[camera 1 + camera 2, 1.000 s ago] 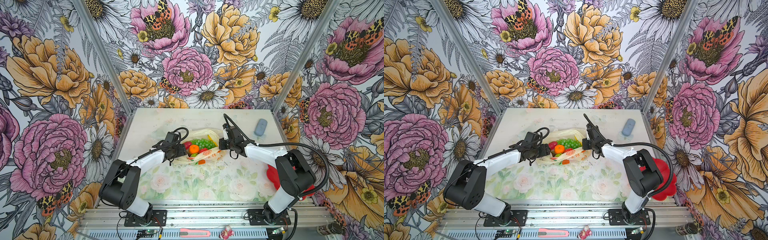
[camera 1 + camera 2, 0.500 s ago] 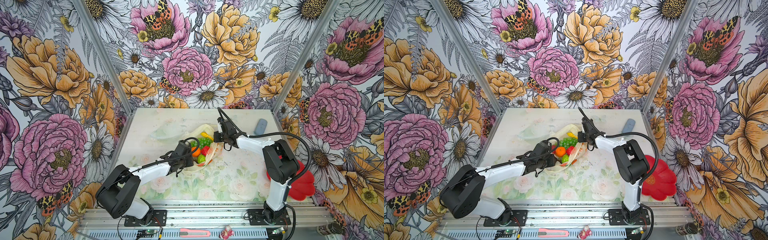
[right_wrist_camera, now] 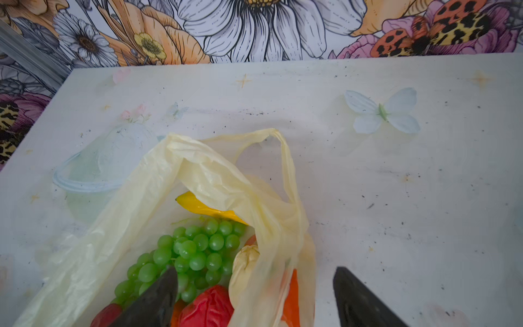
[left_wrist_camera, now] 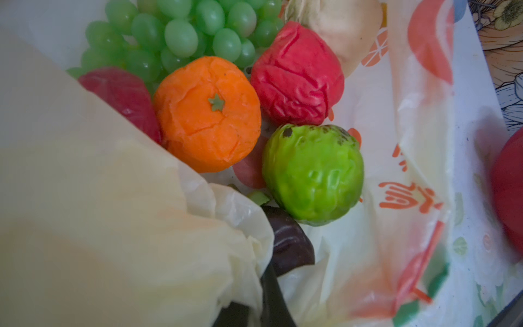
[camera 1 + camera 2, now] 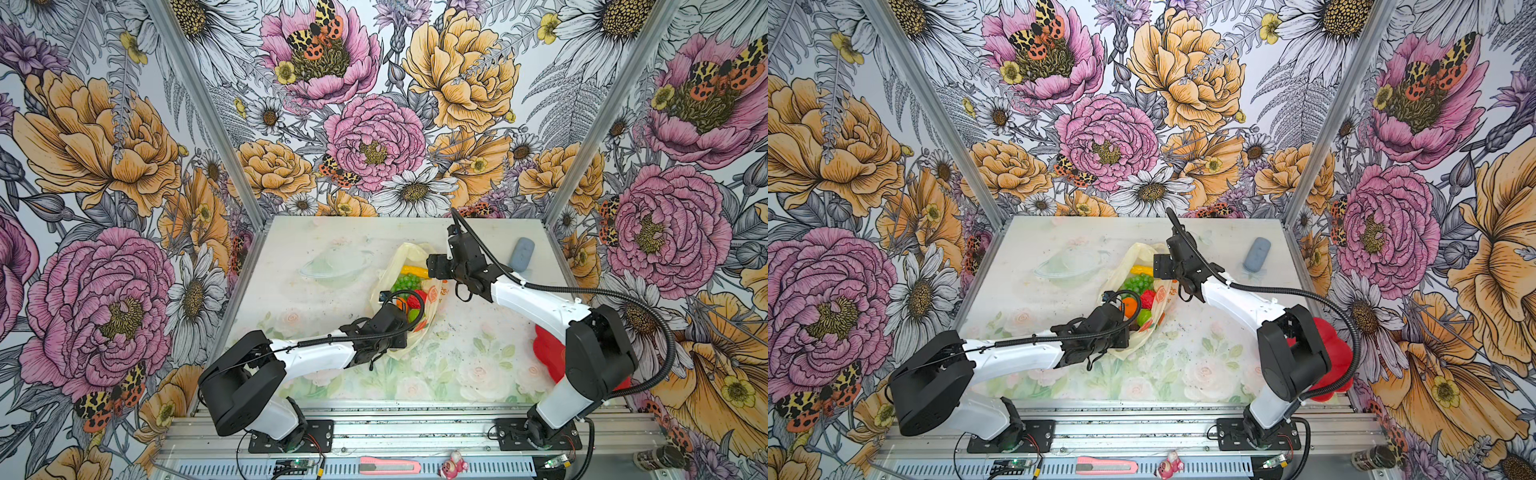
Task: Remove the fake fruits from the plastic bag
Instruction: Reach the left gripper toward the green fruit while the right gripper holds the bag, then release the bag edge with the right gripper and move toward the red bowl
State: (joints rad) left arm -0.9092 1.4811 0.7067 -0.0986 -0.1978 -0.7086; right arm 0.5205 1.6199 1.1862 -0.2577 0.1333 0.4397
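My right gripper is to grab the side edge (image 5: 439,298) of the plastic bag next, beside the red piece of fruit, on the bag's side toward my right arm.
The cream-yellow plastic bag (image 5: 405,253) (image 5: 1133,255) lies mid-table with its mouth gaping. Inside are fake fruits: a green grape bunch (image 4: 181,36) (image 3: 195,252), a yellow banana (image 3: 198,206), an orange (image 4: 206,113), a green round fruit (image 4: 314,175), a red piece (image 4: 297,76) and a cream piece (image 3: 243,266). At the bag's near end my left gripper (image 5: 401,334) (image 4: 254,305) is shut on a fold of the film. My right gripper (image 5: 432,266) (image 3: 254,271) hangs open over the far end, one finger above the grapes, the bag's side wall loose between its fingers.
A pale dish-like shape printed on the table cover shows just left of the bag. A grey-blue oblong object (image 5: 522,253) lies at the back right. A red flower-shaped plate (image 5: 548,349) is partly behind the right arm. A pink box cutter (image 5: 386,467) rests on the front rail.
My left gripper moved from the bag's left side to its near end and shut on the film. My right gripper opened and let go of the bag, which has swung round.
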